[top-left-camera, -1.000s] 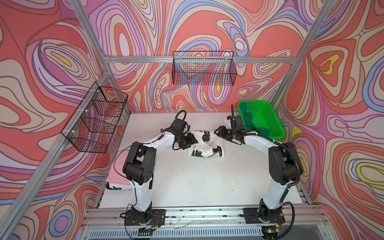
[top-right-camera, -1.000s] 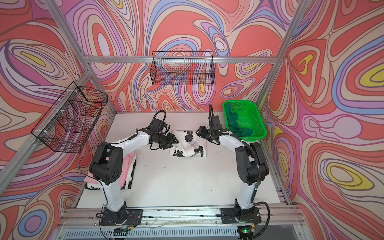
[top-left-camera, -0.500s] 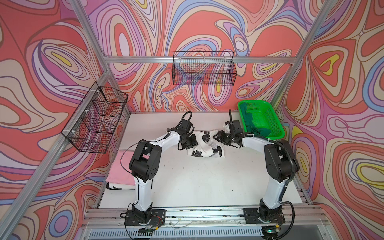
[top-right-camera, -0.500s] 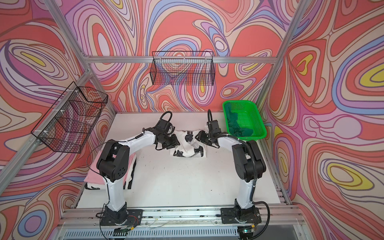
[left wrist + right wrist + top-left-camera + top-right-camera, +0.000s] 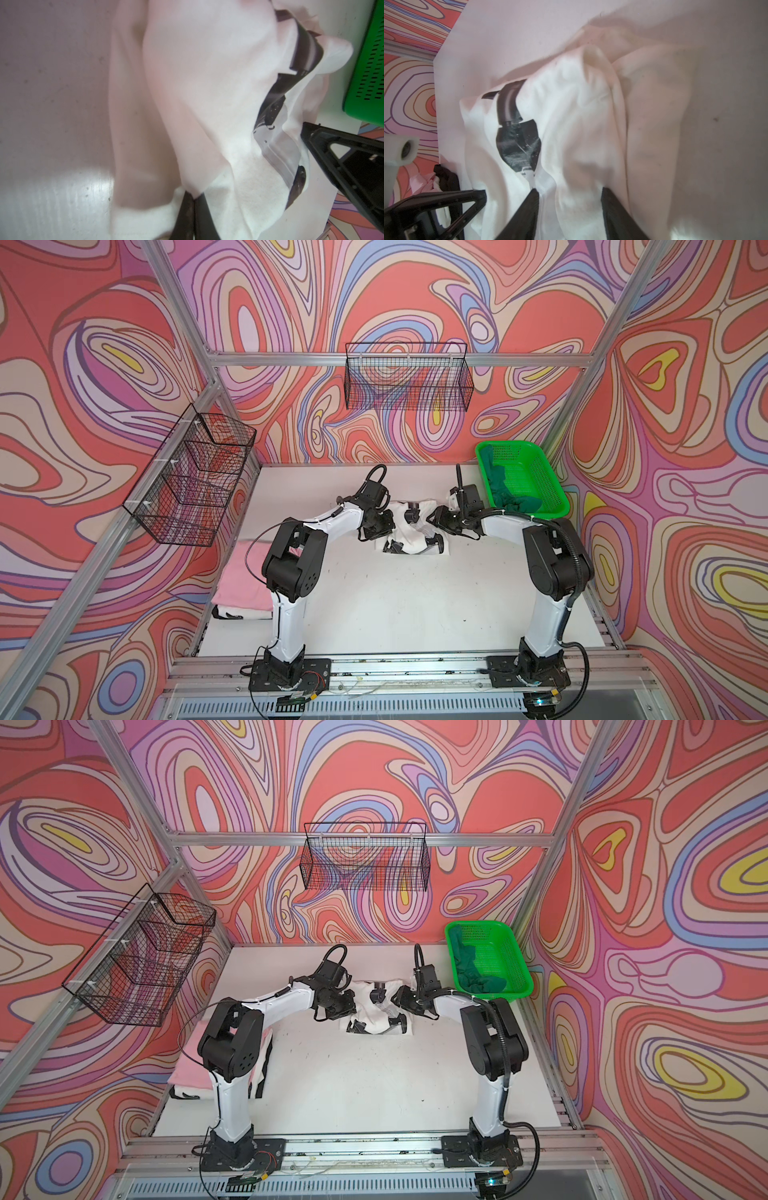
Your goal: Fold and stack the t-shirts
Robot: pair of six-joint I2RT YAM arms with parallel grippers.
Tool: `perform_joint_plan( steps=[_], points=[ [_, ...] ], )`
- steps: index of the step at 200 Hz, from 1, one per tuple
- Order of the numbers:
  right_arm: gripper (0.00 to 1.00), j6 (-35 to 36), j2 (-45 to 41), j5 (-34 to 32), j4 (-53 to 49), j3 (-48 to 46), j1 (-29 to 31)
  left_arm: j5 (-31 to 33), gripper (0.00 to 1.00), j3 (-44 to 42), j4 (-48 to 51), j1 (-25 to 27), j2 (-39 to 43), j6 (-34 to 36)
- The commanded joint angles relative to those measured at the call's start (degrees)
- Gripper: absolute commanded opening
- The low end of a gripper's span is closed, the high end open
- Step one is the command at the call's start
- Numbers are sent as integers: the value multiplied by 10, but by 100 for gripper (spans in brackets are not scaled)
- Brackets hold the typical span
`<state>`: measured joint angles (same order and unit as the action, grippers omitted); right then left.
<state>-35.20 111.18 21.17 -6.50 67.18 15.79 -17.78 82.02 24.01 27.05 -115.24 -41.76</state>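
Observation:
My left gripper needs to open, back off and take the white t-shirt's upper fold together with the white t-shirt's lower layer (image 5: 146,176), because it pinches only that upper fold now.
A crumpled white t-shirt (image 5: 409,533) (image 5: 376,1017) with black prints lies at the back middle of the table. My left gripper (image 5: 380,524) (image 5: 343,1004) is at its left edge, and the left wrist view shows this gripper (image 5: 193,199) shut on a fold of the white cloth (image 5: 207,83). My right gripper (image 5: 438,516) (image 5: 401,995) is at the shirt's right edge. In the right wrist view it (image 5: 569,190) stands open, its jaws astride a ridge of the cloth (image 5: 571,124). A folded pink t-shirt (image 5: 245,576) (image 5: 189,1065) lies at the left. A dark green t-shirt (image 5: 505,489) (image 5: 469,965) lies in the basket.
The bright green basket (image 5: 552,489) (image 5: 521,965) stands at the back right, close to my right arm. Under the pink shirt lies a folded white cloth (image 5: 241,612) with black print. Black wire baskets (image 5: 407,381) (image 5: 191,481) hang on the back and left walls.
My left gripper has moved right onto the white shirt's edge and shut on a fold. My right gripper has edged in to the left; its jaws stayed as wide.

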Motion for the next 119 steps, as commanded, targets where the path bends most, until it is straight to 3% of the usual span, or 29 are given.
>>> perform_joint_plan(
  steps=[1,43,83,98,119],
  points=[
    [51,-9,14,-22,3,-14,0,14,0,-24,-1,-6,32,4],
    [51,-12,21,-45,-4,-18,0,-1,0,-84,-28,-35,49,0],
    [51,-12,25,-40,-4,-17,0,-29,0,-85,-32,-36,50,-2],
    [52,-9,15,-35,-9,-12,0,-37,11,-75,-27,-36,63,-3],
    [53,-1,-12,-29,-24,-3,0,-39,38,-56,-6,-36,95,6]
  ],
)
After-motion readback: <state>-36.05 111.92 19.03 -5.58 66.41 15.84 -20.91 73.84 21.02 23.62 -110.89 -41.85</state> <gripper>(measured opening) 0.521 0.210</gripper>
